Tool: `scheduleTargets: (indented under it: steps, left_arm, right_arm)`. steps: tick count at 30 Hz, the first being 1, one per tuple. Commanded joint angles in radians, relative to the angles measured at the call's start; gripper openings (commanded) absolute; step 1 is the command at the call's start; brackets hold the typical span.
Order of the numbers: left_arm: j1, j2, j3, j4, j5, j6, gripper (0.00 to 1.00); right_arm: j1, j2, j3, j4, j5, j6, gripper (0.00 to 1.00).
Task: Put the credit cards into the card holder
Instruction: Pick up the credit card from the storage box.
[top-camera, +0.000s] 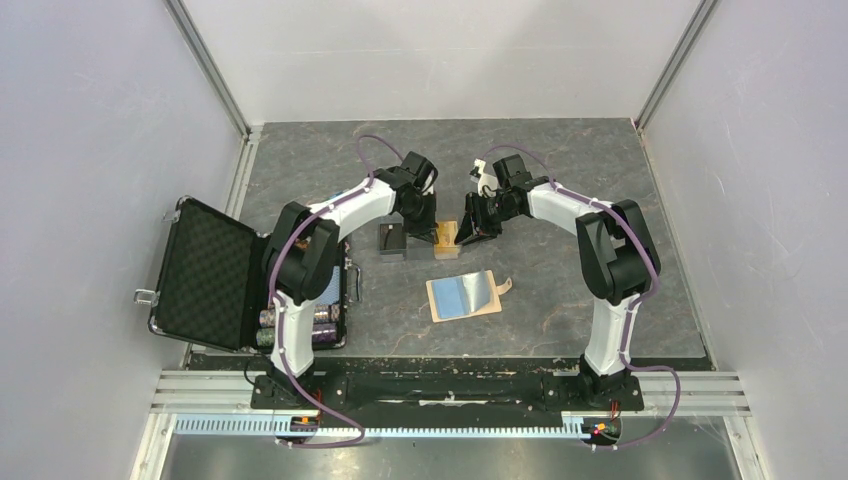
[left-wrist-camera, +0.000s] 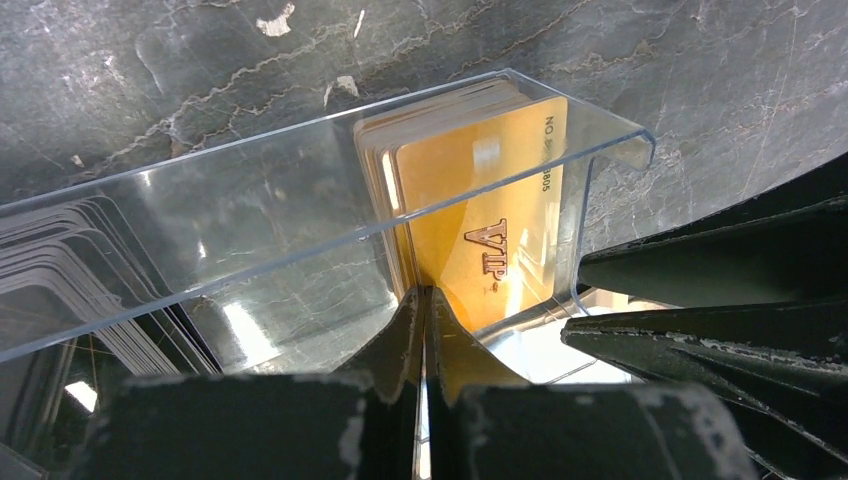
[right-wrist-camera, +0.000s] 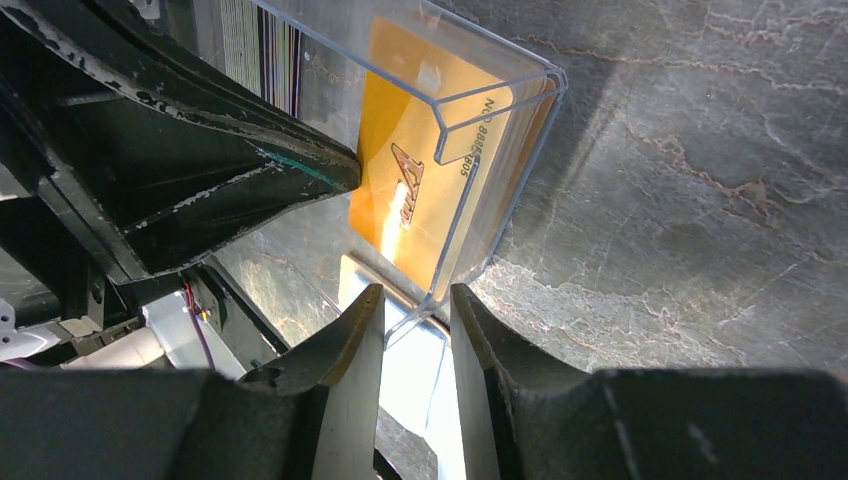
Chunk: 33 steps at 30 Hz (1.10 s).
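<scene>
I can see the front card leaning flush on the stack at my left gripper's closed fingers, so next I open my left gripper and pinch a single card's edge (left-wrist-camera: 407, 228) before lifting.
A stack of orange-yellow credit cards (left-wrist-camera: 470, 180) stands on edge in a clear plastic box (left-wrist-camera: 200, 230) at mid-table (top-camera: 446, 236). My left gripper (left-wrist-camera: 425, 300) reaches into the box and is pinched shut on the front card, which reads "VIP". My right gripper's fingers stand apart at the box's clear corner on the other side; the cards (right-wrist-camera: 410, 180) show through it. The card holder (top-camera: 465, 296), a tan wallet, lies open with its light-blue inside up, nearer the arm bases and apart from both grippers.
A stack of black cards stands in the left part of the card box. A big black foam-lined case (top-camera: 205, 272) stands open at the left table edge. My right gripper's fingers (left-wrist-camera: 700, 270) crowd the box's right side. White walls surround the table.
</scene>
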Motion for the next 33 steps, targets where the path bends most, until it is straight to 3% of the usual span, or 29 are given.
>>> scheduleTargets:
  steps: [1,8,20,33]
  left_arm:
    - [-0.018,0.012,0.064,-0.035,-0.045,0.014,0.02]
    - [-0.034,-0.009,0.089,-0.036,-0.055,0.023,0.03]
    - [-0.058,-0.028,0.112,-0.036,-0.066,0.025,0.17]
    - [-0.058,-0.106,0.049,0.097,-0.001,-0.015,0.23]
  right_arm:
    - [-0.002,0.015,0.034,-0.021,0.005,-0.030,0.32]
    - [-0.003,0.013,0.036,-0.031,0.013,-0.036,0.32]
    - [-0.003,0.005,0.024,-0.042,0.028,-0.047,0.33]
    - [-0.003,0.002,0.022,-0.043,0.039,-0.046,0.33]
